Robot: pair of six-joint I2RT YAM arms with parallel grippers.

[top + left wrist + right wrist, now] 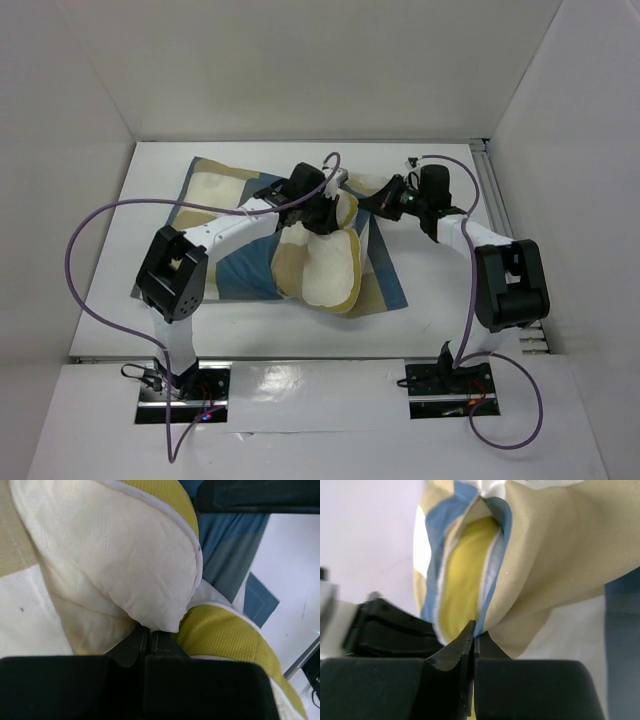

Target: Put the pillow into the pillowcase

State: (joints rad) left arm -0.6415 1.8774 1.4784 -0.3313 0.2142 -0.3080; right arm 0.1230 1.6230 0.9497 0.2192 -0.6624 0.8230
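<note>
My left gripper needs to release the pillow's cream corner under the pillowcase's blue edge, once that edge has been drawn over it.
The checked blue, tan and cream pillowcase [235,270] lies spread on the white table. The cream pillow [325,265] with its yellow edge lies folded just right of the case's middle, partly sticking out. My left gripper [325,210] is over the pillow. In the left wrist view my left gripper [149,631] is shut on a cream corner of the pillow [125,555]. My right gripper [383,200] is at the case's far right edge. In the right wrist view it [475,630] is shut on the hem of the pillowcase [560,555], holding the mouth open, with the pillow's yellow edge [462,570] inside.
White walls close in the table [450,320] at the back and both sides. A metal rail [490,190] runs along the right edge. Purple cables [90,230] loop beside both arms. The two grippers are close together above the fabric.
</note>
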